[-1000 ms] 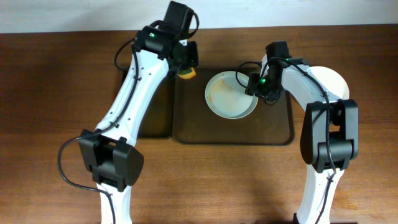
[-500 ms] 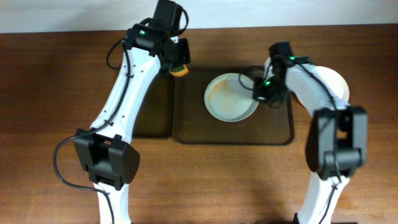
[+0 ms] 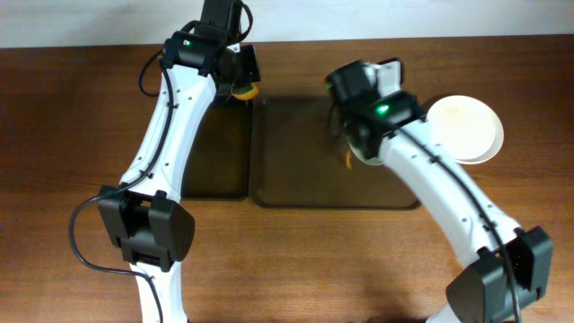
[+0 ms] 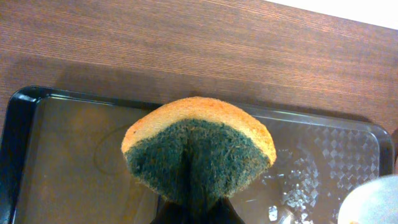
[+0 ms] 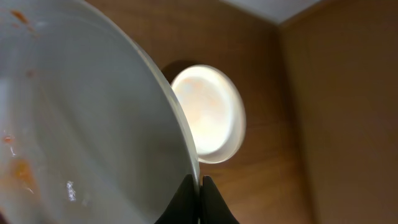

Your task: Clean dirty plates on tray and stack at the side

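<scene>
My right gripper will let go of the white dirty plate on top of the clean-looking white plate (image 3: pixel 465 130) (image 5: pixel 206 113) beside the dark tray. The dirty plate now hangs over the dark tray.
My right gripper (image 5: pixel 200 186) is shut on the rim of a white dirty plate (image 5: pixel 81 124) with orange smears, held steeply tilted. From overhead the right gripper (image 3: pixel 348 151) hangs over the dark right tray (image 3: pixel 296 184), and the arm hides most of the held plate. A clean-looking white plate (image 3: pixel 462 128) lies on the table right of the tray, and the white plate (image 5: pixel 208 115) also shows in the right wrist view. My left gripper (image 3: pixel 244 87) is shut on a folded orange and green sponge (image 4: pixel 199 149) near the trays' far edge.
A second dark tray (image 3: pixel 224 161) lies left of the first. In the left wrist view the wet tray floor (image 4: pixel 62 162) lies under the sponge, and a white plate edge (image 4: pixel 379 202) shows at bottom right. Brown wooden table (image 3: pixel 72 135) surrounds everything.
My right gripper shut on the plate's rim and lifted it off the tray, tipping it up as the arm swung left. The left arm drew back up and left with the sponge.
</scene>
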Available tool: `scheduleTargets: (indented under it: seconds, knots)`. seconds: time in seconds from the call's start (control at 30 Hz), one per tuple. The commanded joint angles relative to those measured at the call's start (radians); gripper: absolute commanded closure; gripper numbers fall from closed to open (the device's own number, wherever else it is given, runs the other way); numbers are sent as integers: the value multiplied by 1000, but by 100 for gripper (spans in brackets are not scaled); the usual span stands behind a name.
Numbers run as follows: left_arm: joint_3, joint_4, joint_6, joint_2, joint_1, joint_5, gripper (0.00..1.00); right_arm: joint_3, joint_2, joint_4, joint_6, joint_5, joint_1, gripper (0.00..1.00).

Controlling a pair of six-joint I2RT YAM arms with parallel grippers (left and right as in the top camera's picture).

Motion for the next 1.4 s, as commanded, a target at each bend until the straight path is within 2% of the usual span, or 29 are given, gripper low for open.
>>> scheduleTargets:
  seconds: [0.0,0.33,0.43,0.47,0.57,0.6,0.67,0.77,0.9,1.03,1.3,1.37]
  knots:
    - [3,5,12,6,5,7,100,4,0,-31,19,264,74,96]
    - [3,5,11,6,5,7,100,4,0,-31,39,340,92,96]
    - [3,5,10,6,4,7,100,4,-2,-31,58,153,59,96]
    - [3,5,8,6,4,7,100,4,-2,-31,57,5,16,96]
    - [3,5,8,6,4,7,100,4,-2,-31,47,-249,-108,96]
    - [3,5,8,6,4,7,100,4,-2,-31,34,-411,-215,96]
    - [3,6,8,7,4,7,100,4,-2,-26,9,-594,-358,96]
    - [3,6,8,7,4,7,100,4,0,-1,8,-776,-607,96]
    - [3,5,8,7,4,7,100,4,18,81,8,-855,-835,96]
    - [3,5,8,7,4,7,100,2,84,149,-16,-874,-949,96]
    - [3,5,8,7,4,6,100,2,280,243,-14,-878,-942,95]
    - [3,5,8,7,4,6,100,2,301,251,-14,-879,-936,80]
